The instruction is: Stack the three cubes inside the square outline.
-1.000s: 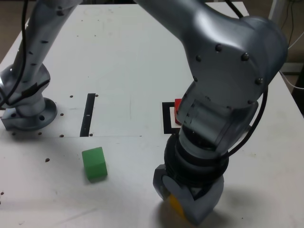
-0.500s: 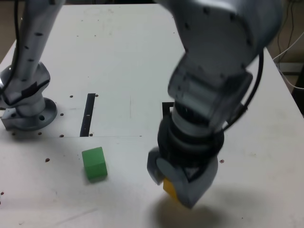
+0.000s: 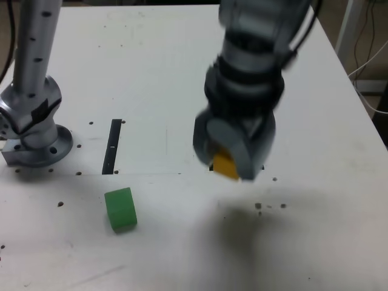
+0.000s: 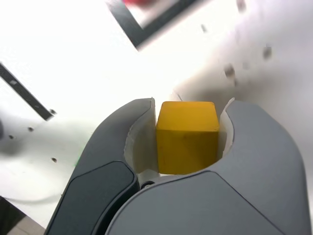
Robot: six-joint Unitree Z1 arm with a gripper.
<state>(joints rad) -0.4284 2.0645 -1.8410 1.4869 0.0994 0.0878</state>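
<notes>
My gripper has the yellow cube in the air above the table. It will put it down on top of the red cube (image 3: 235,123) (image 4: 141,2) inside the black square outline.
My gripper (image 3: 229,162) is shut on the yellow cube (image 3: 225,165) and holds it in the air above the table. In the wrist view the yellow cube (image 4: 187,137) sits squarely between both fingers of the gripper (image 4: 188,105). Beyond it lies the black square outline (image 4: 146,27), with a blurred piece of the red cube (image 4: 143,2) inside it at the picture's edge. In the exterior view the arm hides the red cube and nearly all of the outline. The green cube (image 3: 120,208) lies alone on the table, toward the exterior view's left and nearer the front.
A narrow black strip (image 3: 113,145) lies on the white table (image 3: 151,73) between the arm's base (image 3: 33,142) and the gripper. Small dark specks (image 3: 270,207) dot the surface below the gripper. Cables hang past the table's edge at the exterior view's right.
The gripper has risen from the table's front with the yellow cube in it and moved back toward the square outline. The green cube has not moved.
</notes>
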